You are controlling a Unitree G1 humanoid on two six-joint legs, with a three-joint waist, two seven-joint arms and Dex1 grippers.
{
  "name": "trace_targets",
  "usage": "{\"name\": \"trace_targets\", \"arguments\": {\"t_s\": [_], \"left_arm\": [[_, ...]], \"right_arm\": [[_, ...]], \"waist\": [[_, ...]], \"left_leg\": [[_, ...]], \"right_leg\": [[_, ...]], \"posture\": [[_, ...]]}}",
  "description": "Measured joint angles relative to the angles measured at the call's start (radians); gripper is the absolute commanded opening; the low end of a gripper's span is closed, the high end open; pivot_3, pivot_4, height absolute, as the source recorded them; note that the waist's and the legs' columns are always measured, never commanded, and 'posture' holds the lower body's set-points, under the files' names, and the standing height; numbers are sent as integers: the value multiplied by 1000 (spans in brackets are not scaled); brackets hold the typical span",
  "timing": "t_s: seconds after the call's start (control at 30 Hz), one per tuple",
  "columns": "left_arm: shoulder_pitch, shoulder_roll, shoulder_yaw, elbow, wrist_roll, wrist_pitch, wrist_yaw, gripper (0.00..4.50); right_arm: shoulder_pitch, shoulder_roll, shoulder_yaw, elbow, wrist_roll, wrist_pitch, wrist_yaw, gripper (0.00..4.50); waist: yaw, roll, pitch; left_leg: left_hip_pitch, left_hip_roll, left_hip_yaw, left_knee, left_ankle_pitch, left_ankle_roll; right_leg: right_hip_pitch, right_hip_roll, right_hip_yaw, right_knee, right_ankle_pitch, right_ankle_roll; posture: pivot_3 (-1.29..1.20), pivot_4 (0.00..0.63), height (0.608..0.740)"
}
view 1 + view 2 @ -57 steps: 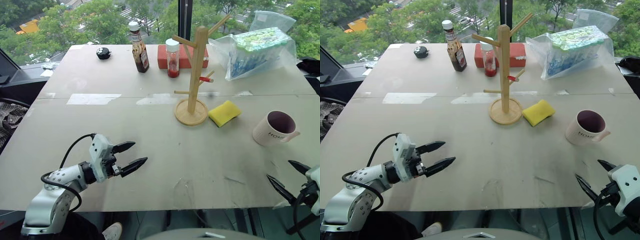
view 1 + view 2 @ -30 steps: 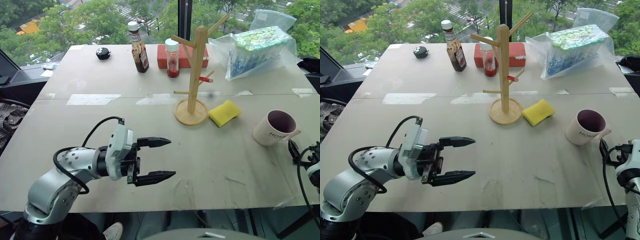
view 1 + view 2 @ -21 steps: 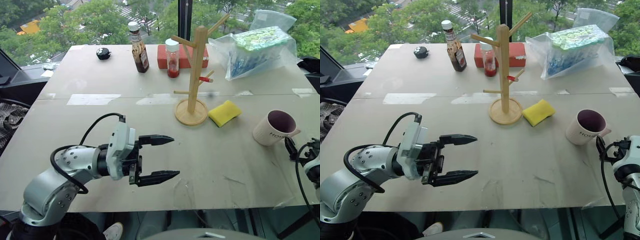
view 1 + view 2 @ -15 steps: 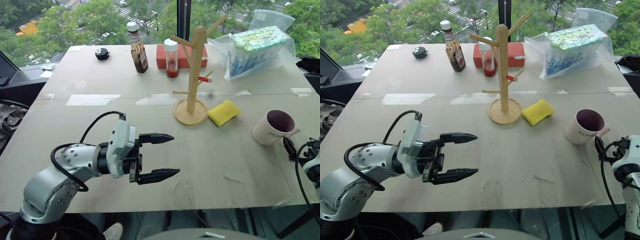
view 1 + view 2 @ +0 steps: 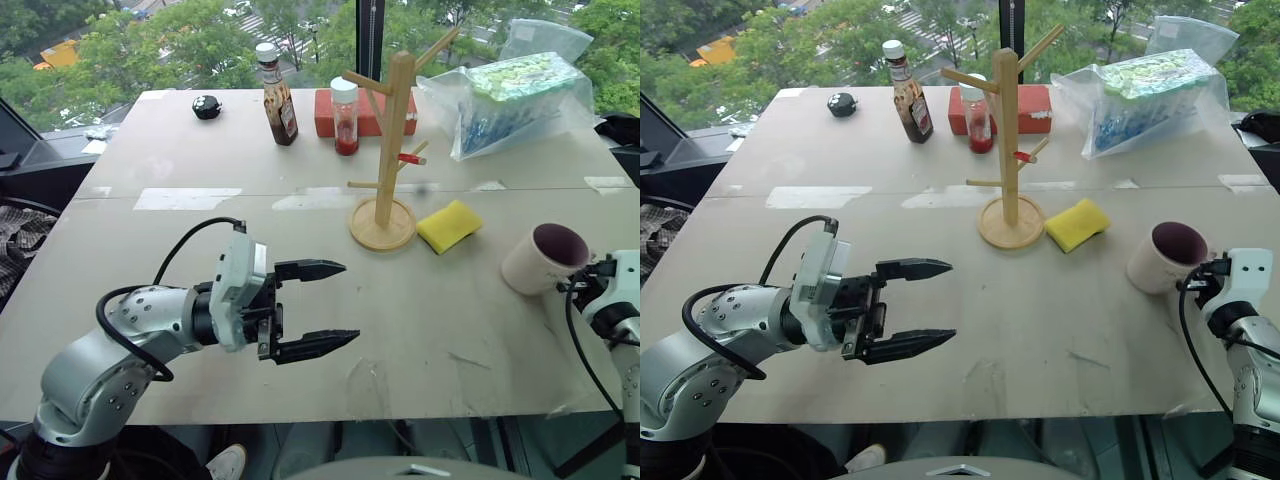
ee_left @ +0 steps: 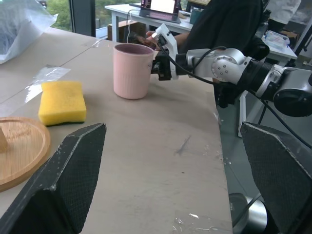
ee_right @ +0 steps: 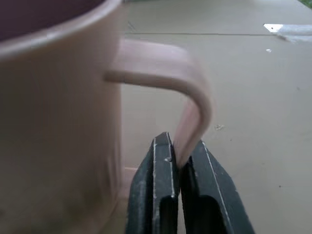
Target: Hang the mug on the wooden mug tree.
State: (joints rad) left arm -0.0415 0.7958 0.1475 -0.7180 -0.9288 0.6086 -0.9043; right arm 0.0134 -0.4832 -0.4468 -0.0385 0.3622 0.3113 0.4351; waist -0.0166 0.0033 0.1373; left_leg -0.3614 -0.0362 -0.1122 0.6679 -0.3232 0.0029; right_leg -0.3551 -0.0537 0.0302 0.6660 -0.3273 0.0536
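Next, I release the mug hanging from the red-tipped peg of the wooden mug tree (image 5: 390, 194) with my right gripper.
The cream-white mug (image 5: 541, 259) with a dark purple inside stands on the table near its right edge. My right gripper (image 7: 179, 151) is shut on the lower part of the mug's handle (image 7: 191, 100). From across the table, the right gripper (image 6: 158, 68) sits against the mug (image 6: 132, 70). The wooden mug tree (image 5: 392, 140) stands upright at the table's middle rear, left of the mug, with bare pegs and one red-tipped. My left gripper (image 5: 347, 301) hovers open over the front left of the table, pointing right, holding nothing.
A yellow sponge (image 5: 449, 226) lies between the mug tree's base and the mug. At the back stand a brown sauce bottle (image 5: 279, 95), a spice jar (image 5: 345, 118), a red box (image 5: 325, 112) and a plastic bag (image 5: 515, 95). A small black object (image 5: 207, 106) sits far left.
My right gripper, already close beside the mug, came in from the right and shut on its handle; the mug shifted slightly left. My left gripper moved right and rose.
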Motion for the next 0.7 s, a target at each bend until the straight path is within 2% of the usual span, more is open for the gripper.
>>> {"name": "trace_targets", "arguments": {"t_s": [0.1,0.2,0.3,0.4,0.53,0.7], "left_arm": [[4,-23,2,1,7,-10,31,4500],[68,-114,63,25,5,-76,56,4500],[167,-142,134,68,4,-141,9,4500],[223,-153,196,117,-5,-181,-57,4500],[279,-170,252,168,-10,-225,-108,4500],[314,-198,274,160,-15,-239,-85,4500]], "right_arm": [[11,-31,13,-34,-1,-9,38,67],[3,-108,78,-207,-20,5,74,67],[-120,-202,181,-413,-55,79,74,67],[-251,-254,303,-525,-98,181,63,67],[-410,-265,474,-542,-162,331,56,67],[-587,-279,597,-487,-243,411,65,67]], "waist": [[0,1,0],[-11,3,2],[-28,2,1],[-16,-2,0],[1,-3,1],[5,-3,1]], "left_leg": [[0,0,0,0,0,0],[0,1,2,0,0,0],[0,1,2,-1,0,0],[-2,0,-3,0,0,0],[-3,-1,-4,1,0,0],[-6,-1,-7,0,0,0]], "right_leg": [[0,0,0,0,0,0],[-2,0,2,1,0,0],[-4,2,2,2,0,0],[-3,1,0,1,0,0],[-4,-1,-1,-2,0,0],[-6,-2,-3,-3,0,0]], "posture": [[0,150,740],[0,150,740],[0,150,740],[0,150,740],[0,150,740],[0,150,740]]}}
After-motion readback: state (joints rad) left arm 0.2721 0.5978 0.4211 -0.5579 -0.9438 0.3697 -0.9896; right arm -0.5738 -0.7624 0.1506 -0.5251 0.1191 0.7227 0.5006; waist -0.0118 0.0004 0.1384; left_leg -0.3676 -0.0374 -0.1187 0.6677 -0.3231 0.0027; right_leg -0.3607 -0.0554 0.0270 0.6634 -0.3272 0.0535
